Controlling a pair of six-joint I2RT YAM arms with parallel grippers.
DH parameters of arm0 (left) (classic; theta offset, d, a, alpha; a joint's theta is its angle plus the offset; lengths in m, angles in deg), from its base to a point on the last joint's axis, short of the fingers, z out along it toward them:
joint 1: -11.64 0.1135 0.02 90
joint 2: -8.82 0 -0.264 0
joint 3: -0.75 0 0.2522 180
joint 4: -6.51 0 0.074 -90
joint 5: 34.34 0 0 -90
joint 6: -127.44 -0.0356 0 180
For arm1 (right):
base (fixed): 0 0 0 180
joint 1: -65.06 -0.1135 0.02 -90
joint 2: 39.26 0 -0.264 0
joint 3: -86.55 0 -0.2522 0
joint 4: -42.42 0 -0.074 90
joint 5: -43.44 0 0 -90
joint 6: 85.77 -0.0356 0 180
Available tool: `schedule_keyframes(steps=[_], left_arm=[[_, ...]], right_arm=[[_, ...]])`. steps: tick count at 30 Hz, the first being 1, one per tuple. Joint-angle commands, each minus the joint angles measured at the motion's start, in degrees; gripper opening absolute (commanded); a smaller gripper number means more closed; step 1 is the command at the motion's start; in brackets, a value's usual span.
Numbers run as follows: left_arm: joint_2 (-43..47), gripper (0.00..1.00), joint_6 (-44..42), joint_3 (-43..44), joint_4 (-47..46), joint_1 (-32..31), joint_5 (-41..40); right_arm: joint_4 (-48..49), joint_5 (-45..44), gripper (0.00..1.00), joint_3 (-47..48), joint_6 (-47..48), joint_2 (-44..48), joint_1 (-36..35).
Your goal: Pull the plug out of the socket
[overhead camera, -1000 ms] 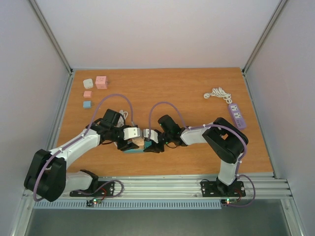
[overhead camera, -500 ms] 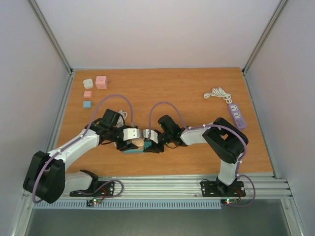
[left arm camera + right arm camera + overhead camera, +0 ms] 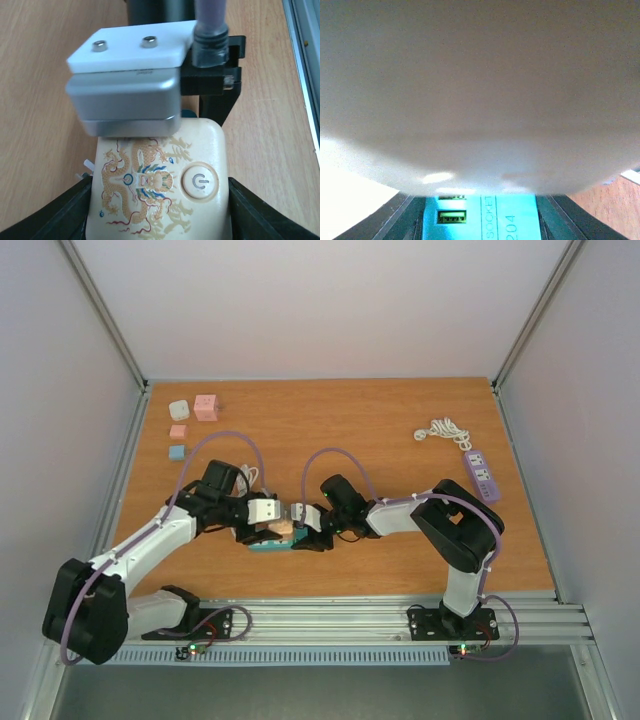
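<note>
My left gripper needs to release the cream plug just in front of the larger pink cube (image 3: 202,438), next to the blue cube. The plug now sits against a teal socket.
A cream plug block (image 3: 160,190) with a dragon print and a round power button sits between my left gripper's (image 3: 160,212) black fingers (image 3: 252,212), which are shut on its sides. In the top view the plug (image 3: 283,530) sits against a teal socket (image 3: 266,545) at the front middle of the table, with both grippers meeting there. In the right wrist view the plug's blurred cream face (image 3: 480,90) fills most of the frame. Below it the teal socket (image 3: 485,217), marked SOCKET with a USB port, is clamped between my right gripper's (image 3: 480,220) dark fingers.
Small pink, white and blue cube adapters (image 3: 205,407) lie at the back left. A purple power strip (image 3: 482,474) with a coiled white cord (image 3: 443,430) lies at the right. The right wrist's white and silver camera block (image 3: 127,82) sits just beyond the plug.
The left arm's elbow has shifted slightly to the left and front. Plug and socket stay together at the same spot, both grippers still on them.
</note>
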Motion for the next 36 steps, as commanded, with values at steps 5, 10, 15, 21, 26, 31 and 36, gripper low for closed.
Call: schedule_keyframes(steps=[5,10,15,21,26,31,36], left_arm=[[-1.1,0.27,0.3,5.7,2.1,7.0,8.7],[-1.7,0.27,3.3,7.2,1.5,8.9,10.9],[-2.5,0.27,10.4,8.6,-1.4,11.4,12.8],[-4.0,0.28,16.9,11.4,-2.7,17.1,14.2],[-5.6,0.29,25.3,12.6,-8.8,23.2,14.3],[-9.3,0.3,35.6,14.0,-17.5,29.9,12.8],[-15.7,0.31,43.3,16.3,-26.6,34.2,9.6]], right_arm=[[-4.6,-1.1,0.35,-0.3,-0.5,0.4,1.0],[-7.0,-1.5,0.38,-0.8,0.6,2.0,1.6],[-7.5,-2.2,0.46,-1.9,0.4,3.3,2.1],[-7.7,-2.0,0.65,-2.1,-1.5,5.4,2.6],[-7.8,-1.8,0.74,-1.2,-3.7,7.3,2.6],[-8.6,-1.5,0.81,-0.1,-5.6,9.5,2.5],[-10.2,-1.7,0.91,0.6,-5.9,12.6,2.5]])
